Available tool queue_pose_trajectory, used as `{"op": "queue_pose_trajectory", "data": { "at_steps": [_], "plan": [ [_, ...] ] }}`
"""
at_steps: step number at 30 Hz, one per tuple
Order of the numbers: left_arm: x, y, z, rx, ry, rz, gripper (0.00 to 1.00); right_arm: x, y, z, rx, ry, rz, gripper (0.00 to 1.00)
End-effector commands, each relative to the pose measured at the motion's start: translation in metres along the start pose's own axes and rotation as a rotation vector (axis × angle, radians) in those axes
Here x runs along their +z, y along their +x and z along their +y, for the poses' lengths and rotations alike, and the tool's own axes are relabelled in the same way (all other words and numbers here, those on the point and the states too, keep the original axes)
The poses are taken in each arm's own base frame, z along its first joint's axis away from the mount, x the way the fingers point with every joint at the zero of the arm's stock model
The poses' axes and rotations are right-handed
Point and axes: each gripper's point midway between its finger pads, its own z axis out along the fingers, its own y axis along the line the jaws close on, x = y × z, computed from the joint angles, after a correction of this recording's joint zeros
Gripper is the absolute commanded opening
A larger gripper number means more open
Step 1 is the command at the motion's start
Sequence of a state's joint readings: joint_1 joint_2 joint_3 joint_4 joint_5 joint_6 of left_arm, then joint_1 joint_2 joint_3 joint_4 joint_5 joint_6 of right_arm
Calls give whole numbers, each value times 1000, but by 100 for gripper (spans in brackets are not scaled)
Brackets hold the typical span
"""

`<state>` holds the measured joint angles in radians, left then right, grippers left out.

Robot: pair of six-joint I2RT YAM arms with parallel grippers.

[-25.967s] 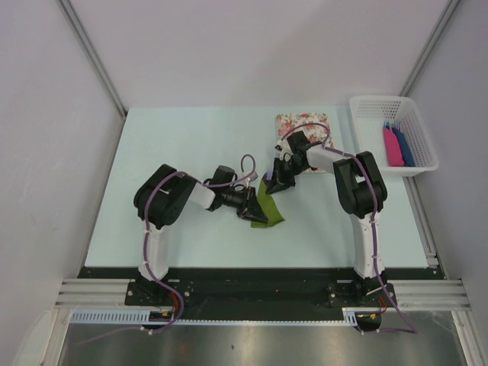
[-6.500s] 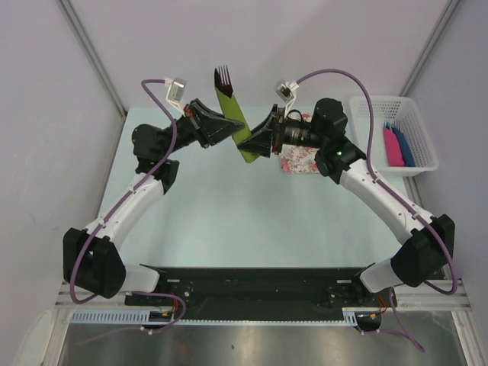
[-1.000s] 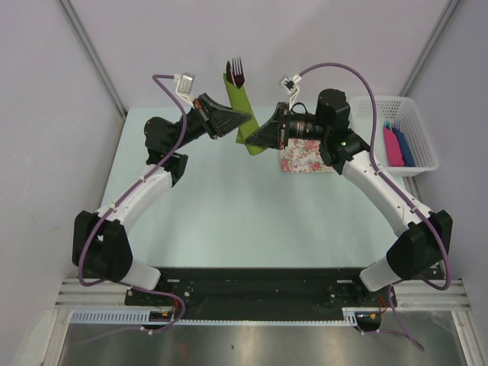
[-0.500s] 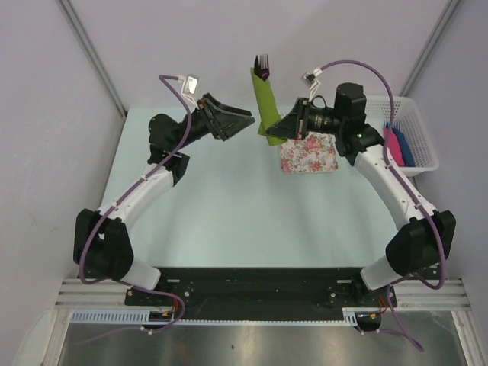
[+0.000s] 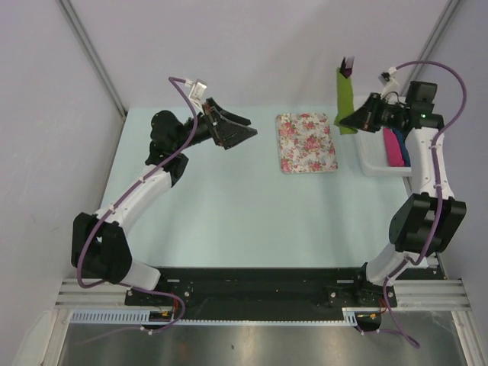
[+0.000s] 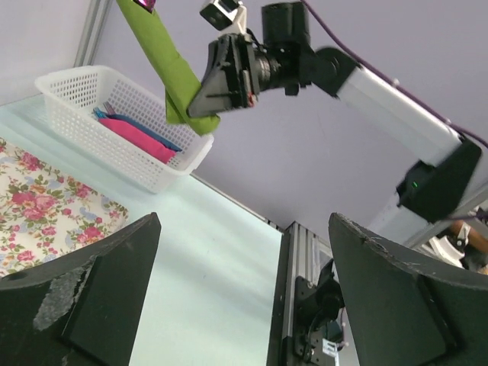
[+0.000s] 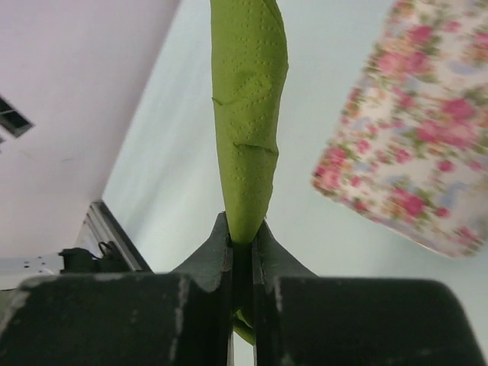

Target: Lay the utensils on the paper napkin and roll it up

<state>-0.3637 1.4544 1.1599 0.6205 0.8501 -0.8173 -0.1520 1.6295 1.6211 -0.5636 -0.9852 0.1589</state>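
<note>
The napkin roll, now tilted in the air beside the white basket, will be let go by my right gripper in the white basket [image 5: 368,143], along the basket's side nearest the floral mat.
The paper napkin [image 5: 347,97] is rolled into an olive-green tube held tilted in the air at the back right, beside the white basket. Dark purple tips of the utensils [image 5: 348,64] poke out of its top. My right gripper [image 5: 353,120] is shut on the roll's lower end; in the right wrist view the roll [image 7: 248,114] rises from between the closed jaws of that gripper [image 7: 242,252]. My left gripper [image 5: 245,128] hovers open and holding nothing over the table's back left, well apart from the roll. In the left wrist view the roll [image 6: 171,69] shows beyond the spread fingers [image 6: 404,297].
A pink-and-white floral mat [image 5: 306,142] lies flat on the table at back centre. The white basket [image 5: 377,164] at the back right holds pink and blue rolled napkins with utensils [image 5: 393,146] and is partly covered by my right arm. White walls stand close behind and on both sides.
My left gripper opened and let go of the roll. My right arm carried the roll rightward from left of the mat to beside the basket.
</note>
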Motion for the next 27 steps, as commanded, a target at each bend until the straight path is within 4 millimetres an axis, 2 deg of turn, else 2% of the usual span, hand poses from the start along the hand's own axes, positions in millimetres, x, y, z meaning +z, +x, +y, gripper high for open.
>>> {"op": "queue_pose_trajectory", "data": {
  "at_steps": [1,2,3,4,6,7,10,12,13,14,21,25,27],
  "plan": [
    [-5,-2,-22,86,58,28,97,-33,1,-54,-49,77,60,0],
    [-6,-2,-23,92,58,27,98,-44,-2,-74,-24,110,51,0],
    [-6,-1,-23,99,59,31,98,-51,-9,-83,-38,133,44,0],
    [-7,1,-22,98,57,35,99,-51,-1,-104,-26,158,74,0],
    [-9,5,-21,103,53,46,99,-62,-9,-123,-51,203,73,0],
    [-9,7,-19,103,49,50,99,-60,1,-142,-14,220,105,0],
    [-10,11,-16,99,39,65,99,-70,2,-168,-20,254,124,0],
    [-11,13,-15,108,36,70,99,-74,10,-193,20,273,140,0],
    [-11,14,-13,107,32,73,99,-77,5,-197,15,279,137,0],
    [-11,15,-11,102,24,76,99,-73,15,-212,37,276,160,0],
    [-9,24,4,66,-2,102,99,-65,50,-253,96,303,257,0],
    [-6,28,12,33,-9,105,99,-59,61,-273,122,316,273,0],
    [-5,30,16,22,-13,111,99,-57,60,-279,120,321,268,0]
  ]
}}
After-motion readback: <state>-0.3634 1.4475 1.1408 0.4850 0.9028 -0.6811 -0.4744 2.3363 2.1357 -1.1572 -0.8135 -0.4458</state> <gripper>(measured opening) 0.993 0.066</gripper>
